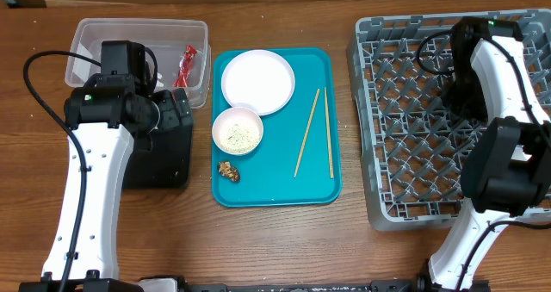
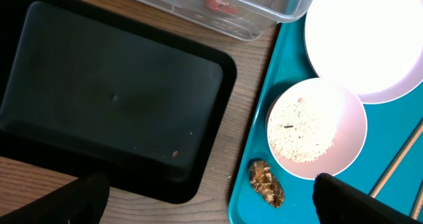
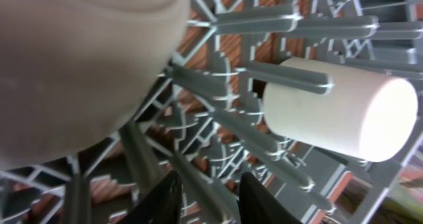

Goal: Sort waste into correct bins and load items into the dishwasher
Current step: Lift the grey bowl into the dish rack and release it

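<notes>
My left gripper is going to the rice bowl next, to close on the bowl's rim (image 1: 262, 136) (image 2: 361, 144) on the side facing the chopsticks.
A crumpled red wrapper (image 1: 185, 64) lies in the clear tub (image 1: 95, 34). My left gripper (image 2: 211, 211) hangs open above the black tray (image 2: 112, 98) and the teal tray's edge, nothing between its fingers (image 2: 82, 201). On the teal tray are the white plate (image 1: 258, 81), a bowl (image 1: 238, 130) of rice grains (image 2: 304, 131), a brown food lump (image 2: 266, 182) and two chopsticks (image 1: 307, 133). My right gripper (image 3: 208, 201) is down among the pegs of the grey dish rack (image 1: 413, 163), jaws a little apart with a peg between them. A white cup (image 3: 340, 112) lies on its side beside a pale bowl (image 3: 79, 65).
The teal serving tray (image 1: 275, 189) sits in the middle between the black tray and the rack. My right arm (image 1: 504, 94) stretches over the rack's right half and hides the cup and bowl from above. A black cable (image 1: 34, 111) loops at the left.
</notes>
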Tool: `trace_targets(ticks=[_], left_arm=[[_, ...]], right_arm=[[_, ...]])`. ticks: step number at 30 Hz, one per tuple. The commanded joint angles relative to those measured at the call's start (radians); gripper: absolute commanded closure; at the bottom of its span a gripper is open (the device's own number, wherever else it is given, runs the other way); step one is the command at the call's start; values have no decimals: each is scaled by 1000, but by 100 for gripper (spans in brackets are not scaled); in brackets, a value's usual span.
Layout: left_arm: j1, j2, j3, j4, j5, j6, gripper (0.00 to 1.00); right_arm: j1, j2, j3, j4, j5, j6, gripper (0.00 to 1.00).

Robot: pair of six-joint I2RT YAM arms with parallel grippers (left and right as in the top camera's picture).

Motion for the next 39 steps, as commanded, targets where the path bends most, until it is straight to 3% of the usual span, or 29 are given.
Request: trace_targets(ticks=[1,6,10,13,16,20,26,30,39], left_arm=[[0,-1,10,-1,-13,2,0],[0,-1,10,-3,-13,2,0],[0,0,10,-3,-13,2,0],[0,0,10,-3,-13,1,0],[0,0,10,-3,-11,1,0],[0,0,10,-4,-5,1,0],[0,3,10,-5,-5,1,0],[0,4,10,-18,-5,1,0],[-8,4,10,-21,78,6,0]], right_arm=[[-5,-85,2,14,-74,-31,69],[-5,-203,2,73,-240,-143,63],[-5,-268,2,143,-586,-290,38],[1,-272,1,190,-955,-413,11],[26,-270,-3,237,-1183,-453,13],[113,-270,-3,267,-1162,-449,17],[338,-263,-6,320,-876,-381,18],[464,-248,-22,353,-822,-309,18],[561,-192,-76,279,-675,-89,24]])
